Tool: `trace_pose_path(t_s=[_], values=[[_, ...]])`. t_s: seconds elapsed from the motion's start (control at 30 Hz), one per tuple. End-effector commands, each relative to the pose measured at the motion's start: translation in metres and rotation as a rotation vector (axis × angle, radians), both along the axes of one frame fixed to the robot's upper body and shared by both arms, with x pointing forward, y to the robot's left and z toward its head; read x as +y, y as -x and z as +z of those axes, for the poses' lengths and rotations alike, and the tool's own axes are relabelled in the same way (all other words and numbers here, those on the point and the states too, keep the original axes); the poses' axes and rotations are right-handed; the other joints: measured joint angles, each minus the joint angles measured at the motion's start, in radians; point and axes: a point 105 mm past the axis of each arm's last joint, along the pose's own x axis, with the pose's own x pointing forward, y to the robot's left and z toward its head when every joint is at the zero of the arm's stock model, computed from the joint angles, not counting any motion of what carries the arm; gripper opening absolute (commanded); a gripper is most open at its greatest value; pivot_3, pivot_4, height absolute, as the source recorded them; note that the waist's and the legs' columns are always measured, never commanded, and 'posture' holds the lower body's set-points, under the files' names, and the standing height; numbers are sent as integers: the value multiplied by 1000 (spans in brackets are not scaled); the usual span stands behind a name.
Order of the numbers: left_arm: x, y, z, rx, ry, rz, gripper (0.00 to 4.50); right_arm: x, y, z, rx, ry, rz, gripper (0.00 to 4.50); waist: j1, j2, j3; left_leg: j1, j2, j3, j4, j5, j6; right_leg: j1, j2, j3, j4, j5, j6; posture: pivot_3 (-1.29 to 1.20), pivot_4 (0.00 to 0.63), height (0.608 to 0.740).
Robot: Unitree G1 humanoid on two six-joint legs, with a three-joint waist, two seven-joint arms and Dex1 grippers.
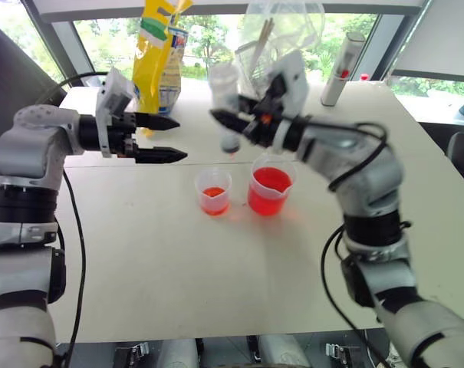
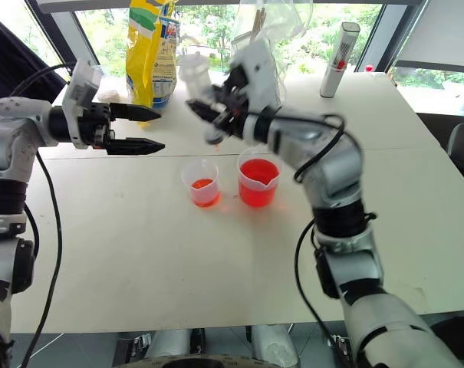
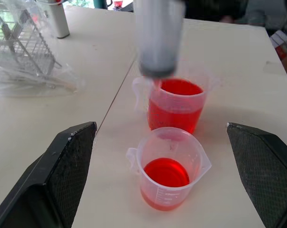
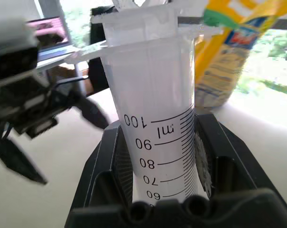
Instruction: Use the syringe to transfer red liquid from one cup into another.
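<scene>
The syringe will go down from my right gripper on the table [image 1: 324, 200], where I need to lay it beside the spouted beaker, opposite the small cup.
My right gripper [image 1: 225, 119] is shut on the syringe [image 1: 226, 96], a clear barrel with a printed scale [image 4: 157, 142], held upright with its dark seal low. The syringe hangs in the air above and just behind the gap between the two cups. The small clear cup [image 1: 214, 192] holds a little red liquid [image 1: 214, 192]. To its right, the wider spouted beaker [image 1: 270, 190] is more than half full of red liquid [image 3: 175, 107]. My left gripper [image 1: 161, 139] is open and holds nothing. It points level toward the syringe from the left, apart from it.
Along the table's far side stand a yellow bag [image 1: 159, 54], a clear plastic bag with a white rack inside [image 3: 20, 42], and a white cylinder with a red mark [image 1: 341, 70]. A seam between two table tops [image 1: 139, 164] runs behind the cups.
</scene>
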Motion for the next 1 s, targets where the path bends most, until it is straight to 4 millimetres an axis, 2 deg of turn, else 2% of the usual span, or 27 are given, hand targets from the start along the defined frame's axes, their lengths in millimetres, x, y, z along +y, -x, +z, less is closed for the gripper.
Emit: trace_pose_path(t_s=[0.03,0.13,0.2,0.27,0.37,0.47,0.57,0.77,0.87,1.0], values=[[-8,6,8,-65,-5,-39,4481,-41,-7,33,105,38,-122,1379,0,0,0,0,0,0,0,0,0,0,0,0,0,0,0,0,150,739],[-10,9,3,-66,-11,-49,4481,-81,-21,27,251,146,-308,1379,0,0,0,0,0,1,-2,0,0,-1,0,1,-2,0,-1,0,150,739],[-10,10,1,-67,-13,-52,4481,-101,-24,12,368,197,-372,1379,-2,0,0,0,0,2,-2,-1,1,-1,1,2,-3,-1,-1,0,150,739],[-12,11,-1,-68,-14,-55,4481,-116,-24,-11,489,237,-414,1379,-4,0,0,0,0,2,-2,-1,1,-1,1,4,-2,0,-1,0,150,739],[-13,14,-4,-68,-13,-60,4481,-136,-20,-60,680,292,-460,1379,-2,0,0,0,0,2,-2,-1,2,-2,2,5,-2,0,-1,0,150,739],[-14,15,-7,-68,-12,-62,4481,-147,-18,-101,808,308,-487,1379,-1,0,0,-1,0,2,-1,-1,2,-2,2,5,-2,0,-1,0,150,739],[-15,15,-7,-69,-12,-61,4481,-158,-19,-131,899,317,-527,1379,-3,1,1,-1,0,2,-1,-1,2,-2,2,5,-2,0,0,0,150,739],[-15,18,-10,-67,-25,-58,4481,-172,-26,-168,959,335,-586,1379,-2,1,1,-1,0,2,-1,-1,2,-2,3,4,-1,0,0,0,150,739],[-15,19,-11,-63,-29,-56,4481,-176,-27,-180,980,340,-605,1379,-2,1,0,0,0,2,-1,-1,2,-2,3,4,-1,0,0,0,150,739],[-16,21,-10,-54,-26,-58,4500,-176,-28,-182,982,321,-616,3371,-1,0,0,0,0,2,-1,-1,2,0,3,4,-2,0,0,0,150,739]])
